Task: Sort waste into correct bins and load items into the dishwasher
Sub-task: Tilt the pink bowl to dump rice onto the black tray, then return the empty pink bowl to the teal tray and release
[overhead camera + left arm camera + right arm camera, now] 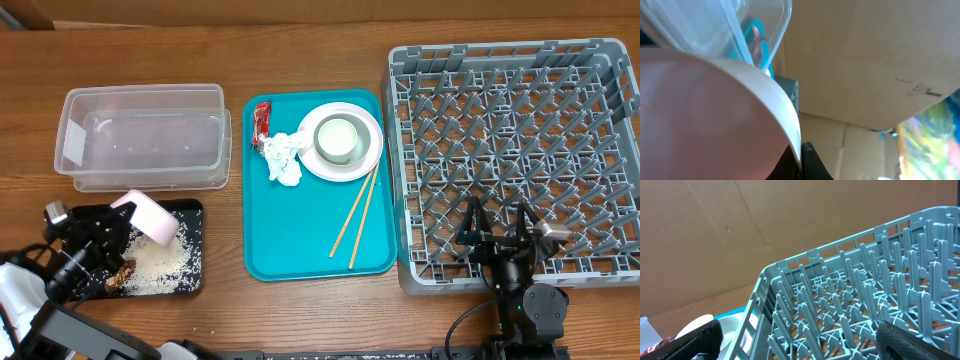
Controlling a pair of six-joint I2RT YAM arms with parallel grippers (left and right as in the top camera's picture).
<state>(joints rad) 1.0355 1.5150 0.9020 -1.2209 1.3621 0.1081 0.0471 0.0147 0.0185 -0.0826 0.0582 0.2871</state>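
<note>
My left gripper is going to let go of the pink bowl on the teal tray (287, 231) next to the chopsticks, toward the black tray.
My left gripper (118, 222) is shut on the rim of a pink bowl (148, 215), held tipped over a black tray (190, 213) with spilled rice (160, 265). In the left wrist view the bowl (705, 115) fills the lower left of the frame, its rim pinched between my fingers (801, 157). A teal tray (300, 235) holds a white plate (365, 160) with a green cup (338, 138), a crumpled tissue (284, 158), a red wrapper (262, 123) and chopsticks (358, 213). My right gripper (497, 218) is open and empty over the grey dish rack (510, 100), seen close in the right wrist view (860, 305).
A clear plastic bin (143, 135) stands behind the black tray, left of the teal tray. The dish rack fills the right side. Cardboard walls stand behind the table in the wrist views.
</note>
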